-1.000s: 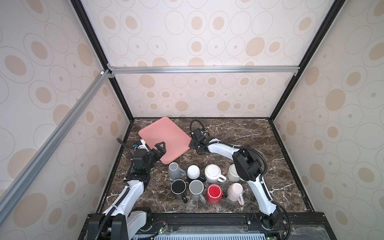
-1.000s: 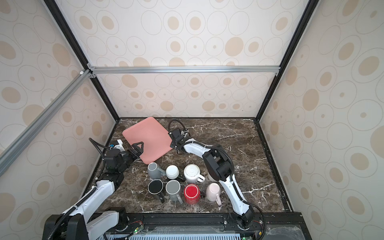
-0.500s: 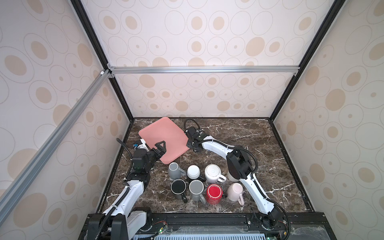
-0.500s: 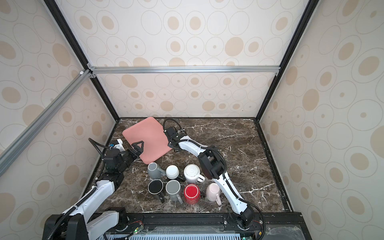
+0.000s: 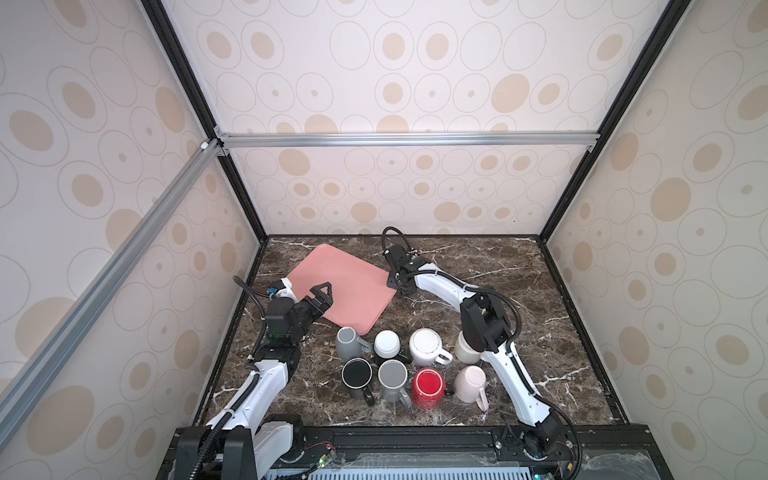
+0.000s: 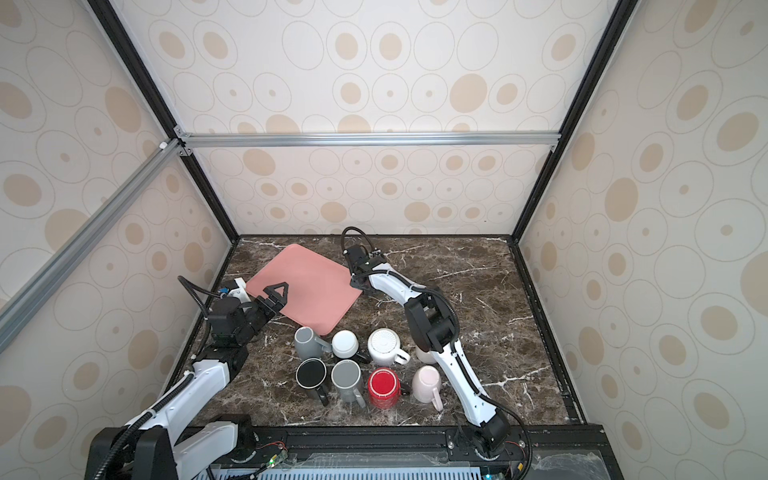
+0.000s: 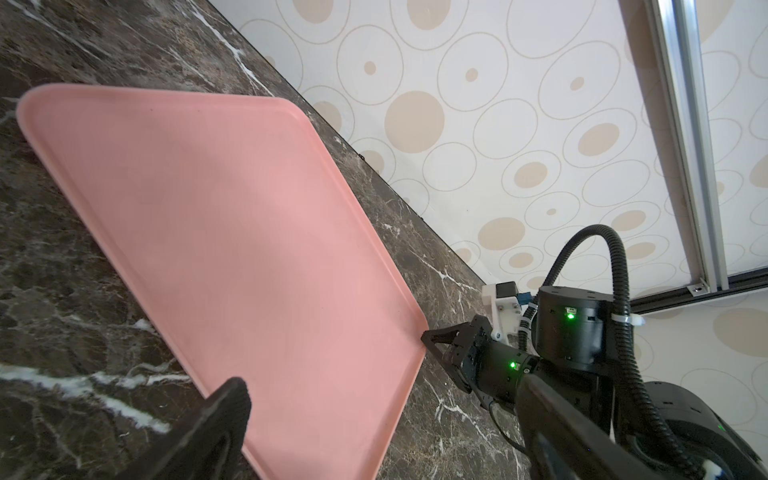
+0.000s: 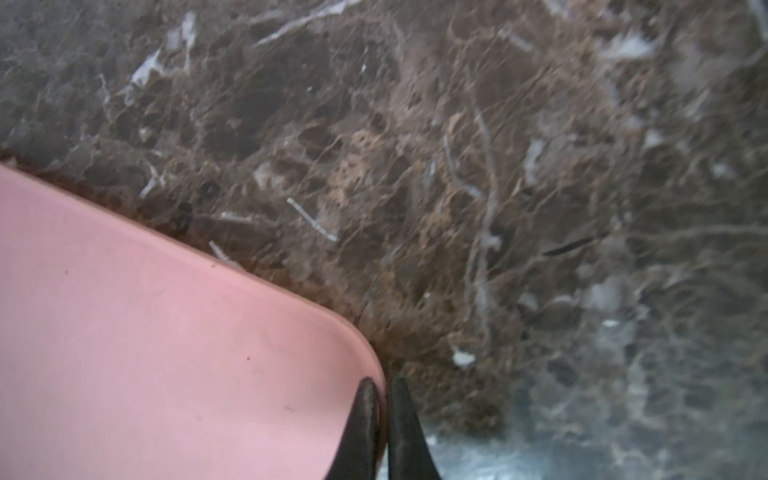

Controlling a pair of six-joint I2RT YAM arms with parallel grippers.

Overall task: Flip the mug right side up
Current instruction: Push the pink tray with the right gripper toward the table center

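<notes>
The pink tray, now at a slant behind the left end of the mugs, will be let go by my right gripper on the marble table [image 5: 404,299] close behind the back row of mugs.
Several mugs stand in two rows near the table's front. Among them are a red mug [image 5: 428,384] and a ribbed white mug [image 5: 424,346], both bottom up, and a grey mug [image 5: 347,341] that stands bottom up too. No gripper touches any mug. My right gripper [image 5: 395,286] [image 8: 384,386] is shut on the right corner rim of the pink tray [image 5: 345,286] [image 8: 166,332], far behind the mugs. My left gripper [image 5: 322,293] hangs open over the tray's near left part. Both of its fingers [image 7: 226,411] show in the left wrist view.
A beige mug [image 5: 462,348] is half hidden behind my right arm's elbow [image 5: 484,324]. A black mug [image 5: 356,374], a second grey mug [image 5: 392,376] and a pale pink mug [image 5: 469,382] fill the front row. Walls enclose the marble table [image 5: 519,291] on three sides.
My right gripper's jaws have closed onto the tray's corner rim. The left arm and the mugs have not moved.
</notes>
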